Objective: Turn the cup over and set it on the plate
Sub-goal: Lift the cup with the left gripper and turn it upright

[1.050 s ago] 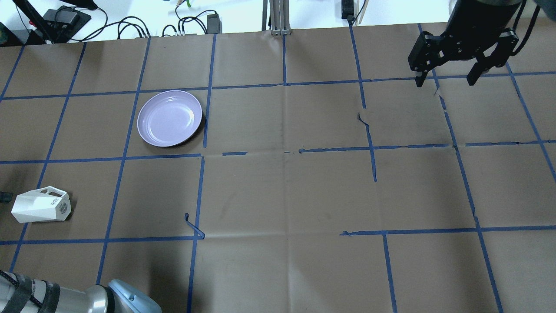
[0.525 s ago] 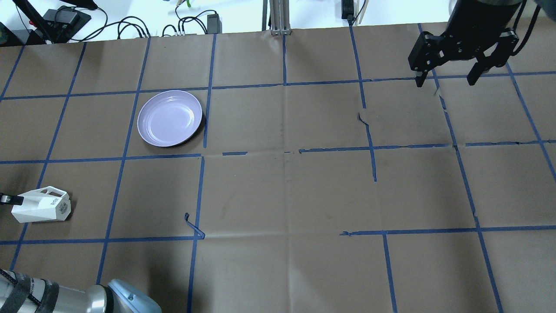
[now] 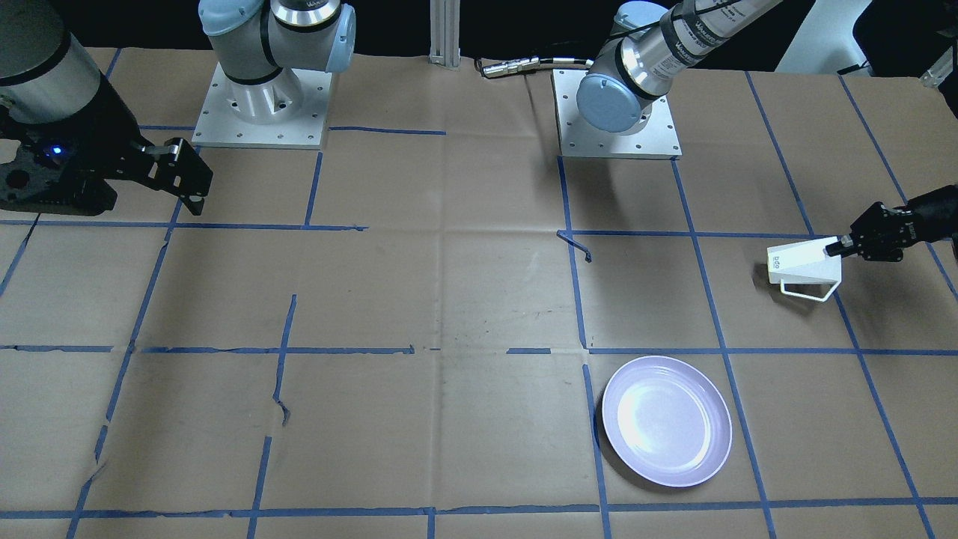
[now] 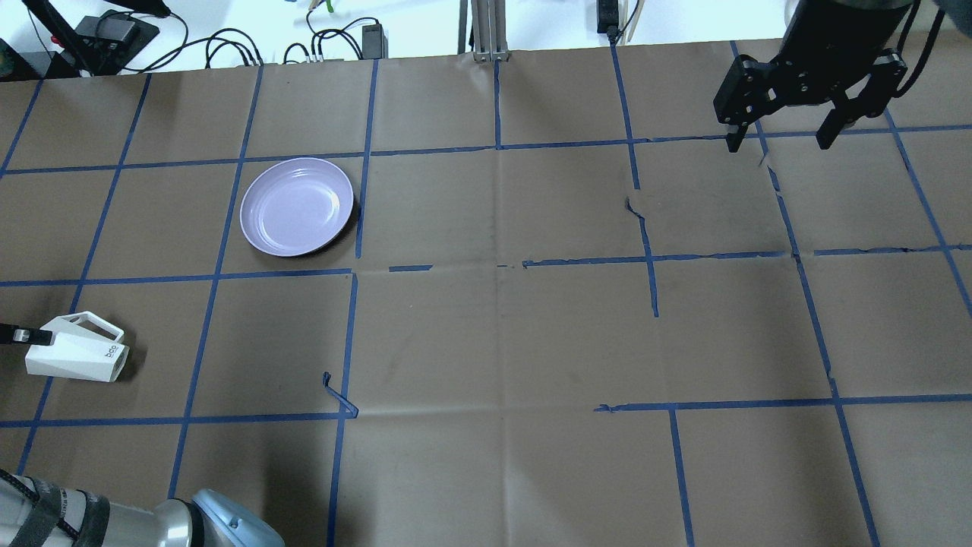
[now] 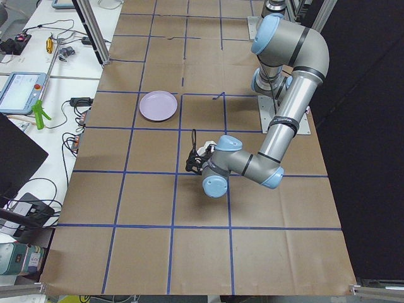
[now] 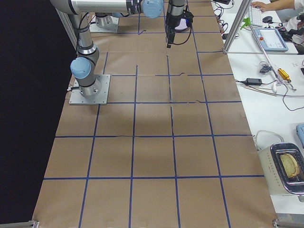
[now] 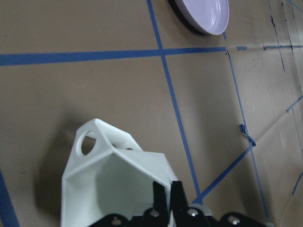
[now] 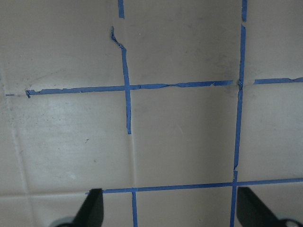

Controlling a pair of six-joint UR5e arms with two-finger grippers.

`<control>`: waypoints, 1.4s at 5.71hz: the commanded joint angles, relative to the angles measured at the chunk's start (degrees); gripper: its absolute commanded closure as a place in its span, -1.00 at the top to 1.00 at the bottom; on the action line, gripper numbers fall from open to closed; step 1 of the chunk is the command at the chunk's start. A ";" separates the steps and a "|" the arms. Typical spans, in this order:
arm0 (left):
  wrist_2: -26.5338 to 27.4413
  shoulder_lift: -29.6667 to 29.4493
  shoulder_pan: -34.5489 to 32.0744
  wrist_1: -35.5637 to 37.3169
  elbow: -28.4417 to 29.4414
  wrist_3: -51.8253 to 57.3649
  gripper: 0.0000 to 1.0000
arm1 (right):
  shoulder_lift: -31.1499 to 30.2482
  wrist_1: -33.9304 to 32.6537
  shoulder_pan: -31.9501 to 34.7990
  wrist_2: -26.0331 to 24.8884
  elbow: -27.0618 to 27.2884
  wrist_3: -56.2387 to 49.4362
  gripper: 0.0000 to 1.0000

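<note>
I will release the white cup on the middle of the lavender plate (image 3: 673,423) with my left gripper.
The white faceted cup (image 4: 76,357) is held just above the table near its left edge, base to the right and handle toward the far side. My left gripper (image 4: 24,335) is shut on the cup's rim wall; the left wrist view shows the fingers (image 7: 162,193) pinching the cup (image 7: 113,184). In the front view the cup (image 3: 802,263) is at the far right with the left gripper (image 3: 840,245) on it. The lavender plate (image 4: 296,207) stands empty farther out, apart from the cup; it also shows in the front view (image 3: 666,421). My right gripper (image 4: 782,143) is open and empty at the far right.
Brown paper with blue tape lines covers the table. A loose curl of tape (image 4: 339,396) sticks up right of the cup. Cables and power bricks (image 4: 334,42) lie along the far edge. The arm base plates (image 3: 615,112) stand at the robot's side.
The left gripper has come in from the left edge and closed on the cup's rim. The cup has turned, its handle now toward the far side. The right arm has not moved.
</note>
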 commanded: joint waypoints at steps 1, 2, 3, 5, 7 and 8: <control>-1.00 6.40 -3.65 0.11 0.81 -3.89 -1.00 | 0.00 0.00 0.00 0.00 0.00 0.00 1.00; -0.65 11.92 -8.64 0.55 0.73 -8.79 -1.00 | 0.00 0.00 0.00 0.00 0.00 0.00 1.00; -0.39 17.63 -15.48 0.82 0.72 -14.41 -1.00 | 0.00 0.00 0.00 0.00 0.00 0.00 1.00; 2.92 21.64 -30.15 9.72 0.72 -32.75 -0.99 | 0.00 0.00 0.00 0.00 0.00 0.00 1.00; 9.27 20.07 -42.22 23.07 -1.02 -38.89 -0.99 | 0.00 0.00 0.00 0.00 0.00 0.00 1.00; 13.37 18.24 -45.31 28.45 -2.08 -39.07 -0.99 | 0.00 0.00 0.00 0.00 0.00 0.00 1.00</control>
